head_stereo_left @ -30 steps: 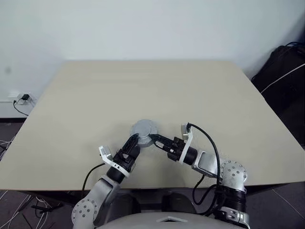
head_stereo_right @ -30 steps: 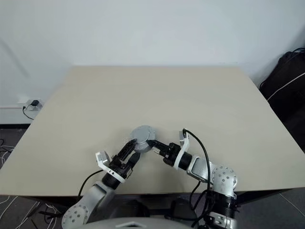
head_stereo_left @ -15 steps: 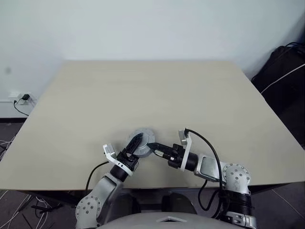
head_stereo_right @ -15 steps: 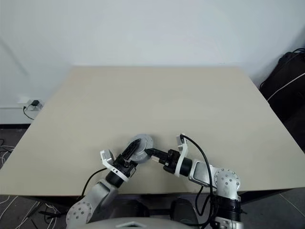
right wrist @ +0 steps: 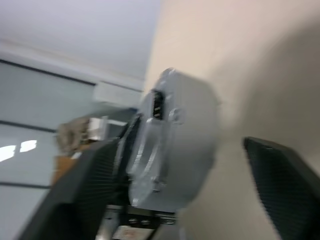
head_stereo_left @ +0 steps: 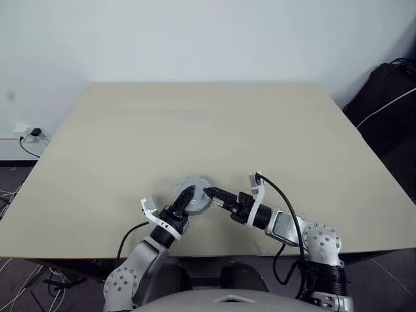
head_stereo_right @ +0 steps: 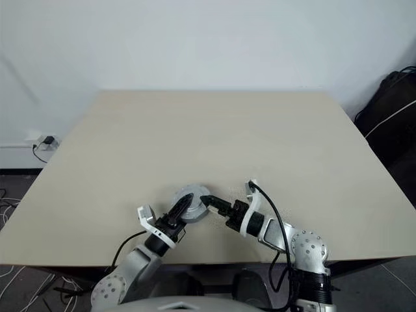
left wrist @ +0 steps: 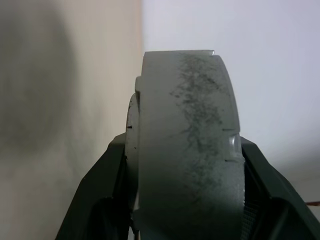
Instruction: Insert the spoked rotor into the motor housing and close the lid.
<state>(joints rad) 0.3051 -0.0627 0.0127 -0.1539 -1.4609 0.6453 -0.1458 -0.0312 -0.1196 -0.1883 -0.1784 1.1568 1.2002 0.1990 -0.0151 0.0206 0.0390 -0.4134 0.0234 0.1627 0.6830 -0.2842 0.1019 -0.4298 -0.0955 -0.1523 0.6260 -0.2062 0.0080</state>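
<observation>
The robot's left gripper will set the grey round unit down on the bare table (head_stereo_left: pixel 174 155) farther outward and to the left. The unit now hangs tilted above the table.
A grey round unit, the motor housing (left wrist: pixel 187 150) with its smooth silver-grey lid (head_stereo_left: pixel 195 186) on it, hangs tilted just above the table's front part. My left gripper (head_stereo_left: pixel 184 197) is shut on it, one black finger (left wrist: pixel 107 192) against each flat face. My right gripper (head_stereo_left: pixel 212 194) is at the unit's right rim, open. Its fingers (right wrist: pixel 282 187) are spread wide, and the one on the table side is clear of the metal. The spoked rotor is hidden.
The beige table (head_stereo_left: pixel 208 123) stretches far ahead and to both sides. A black bag (head_stereo_left: pixel 390 97) lies on the floor past its right edge. A wall socket with cables (head_stereo_left: pixel 29 135) sits low at the left.
The grey unit has come nearer and lower. My left gripper, open beside it before, has closed on it. My right gripper, which pinched its rim, has opened and drawn slightly right.
</observation>
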